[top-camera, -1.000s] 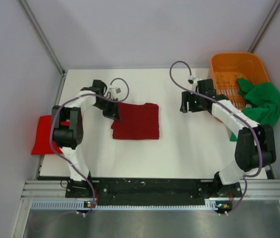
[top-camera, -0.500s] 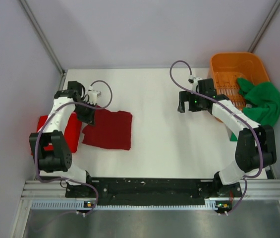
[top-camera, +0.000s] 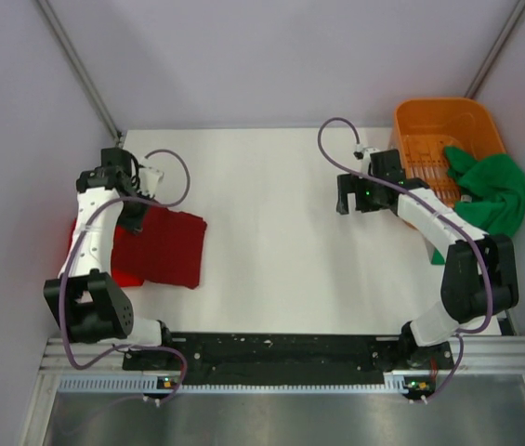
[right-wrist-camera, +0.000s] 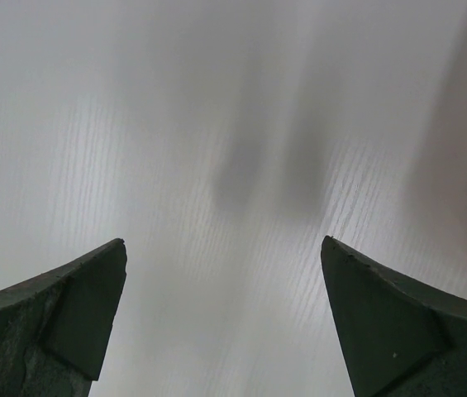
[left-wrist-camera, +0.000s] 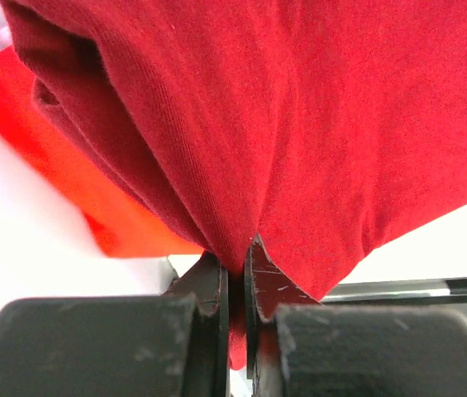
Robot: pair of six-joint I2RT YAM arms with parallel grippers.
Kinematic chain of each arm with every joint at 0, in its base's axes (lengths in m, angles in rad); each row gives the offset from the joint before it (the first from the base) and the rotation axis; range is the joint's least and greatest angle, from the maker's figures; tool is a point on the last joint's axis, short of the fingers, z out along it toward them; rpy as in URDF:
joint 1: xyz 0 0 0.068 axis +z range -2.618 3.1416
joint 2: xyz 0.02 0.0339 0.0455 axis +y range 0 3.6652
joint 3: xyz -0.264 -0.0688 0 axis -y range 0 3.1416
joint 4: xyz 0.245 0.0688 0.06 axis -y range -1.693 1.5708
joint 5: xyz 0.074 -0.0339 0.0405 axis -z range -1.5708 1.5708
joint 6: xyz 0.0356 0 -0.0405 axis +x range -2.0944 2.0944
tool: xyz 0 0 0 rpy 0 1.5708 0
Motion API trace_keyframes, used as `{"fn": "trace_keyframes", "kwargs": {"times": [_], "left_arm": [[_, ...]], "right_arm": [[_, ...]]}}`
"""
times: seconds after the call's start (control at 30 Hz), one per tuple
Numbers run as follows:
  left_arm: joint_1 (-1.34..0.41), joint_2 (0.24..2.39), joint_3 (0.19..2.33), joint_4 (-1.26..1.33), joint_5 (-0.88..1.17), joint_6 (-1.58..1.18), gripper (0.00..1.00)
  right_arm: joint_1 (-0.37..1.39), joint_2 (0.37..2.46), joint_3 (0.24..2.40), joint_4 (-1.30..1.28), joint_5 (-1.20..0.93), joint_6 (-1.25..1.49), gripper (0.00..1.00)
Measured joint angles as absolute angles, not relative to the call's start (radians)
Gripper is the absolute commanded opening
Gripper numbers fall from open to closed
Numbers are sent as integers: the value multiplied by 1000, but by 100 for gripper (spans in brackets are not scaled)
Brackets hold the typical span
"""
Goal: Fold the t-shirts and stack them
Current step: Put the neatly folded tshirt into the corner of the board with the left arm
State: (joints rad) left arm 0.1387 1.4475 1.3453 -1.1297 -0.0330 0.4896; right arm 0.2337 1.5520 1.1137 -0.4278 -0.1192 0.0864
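Next, my left gripper puts the dark maroon t-shirt down squarely on top of the brighter red t-shirt [top-camera: 125, 240] and lets go.
My left gripper [top-camera: 135, 216] is shut on the edge of the folded dark maroon t-shirt [top-camera: 164, 249], near the table's left edge. In the left wrist view the maroon cloth [left-wrist-camera: 316, 124] hangs from the closed jaws of the left gripper [left-wrist-camera: 236, 269]. The brighter red t-shirt [top-camera: 124, 276] lies partly under it at the left edge and shows in the left wrist view [left-wrist-camera: 76, 182]. The bright green t-shirt [top-camera: 494, 192] drapes over the basket's right side. My right gripper [top-camera: 353, 199] is open and empty over bare table; in the right wrist view the right gripper [right-wrist-camera: 223, 245] has its fingers wide apart.
An orange slotted basket [top-camera: 429, 125] stands at the back right corner. White walls with metal posts close in the table at left, back and right. A black rail runs along the near edge with both arm bases.
My left gripper has dragged the folded maroon t-shirt from the table's middle leftward, onto the brighter red t-shirt. The right arm has barely moved.
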Motion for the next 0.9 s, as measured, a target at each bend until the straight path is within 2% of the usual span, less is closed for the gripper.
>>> {"fn": "trace_keyframes", "kwargs": {"times": [0.6, 0.9], "left_arm": [[234, 1351, 1507, -1174, -265, 610, 0], [340, 1369, 1451, -1087, -286, 672, 0]], "right_arm": [[234, 1552, 1106, -437, -96, 54, 99], [234, 1552, 1106, -437, -91, 52, 99]]}}
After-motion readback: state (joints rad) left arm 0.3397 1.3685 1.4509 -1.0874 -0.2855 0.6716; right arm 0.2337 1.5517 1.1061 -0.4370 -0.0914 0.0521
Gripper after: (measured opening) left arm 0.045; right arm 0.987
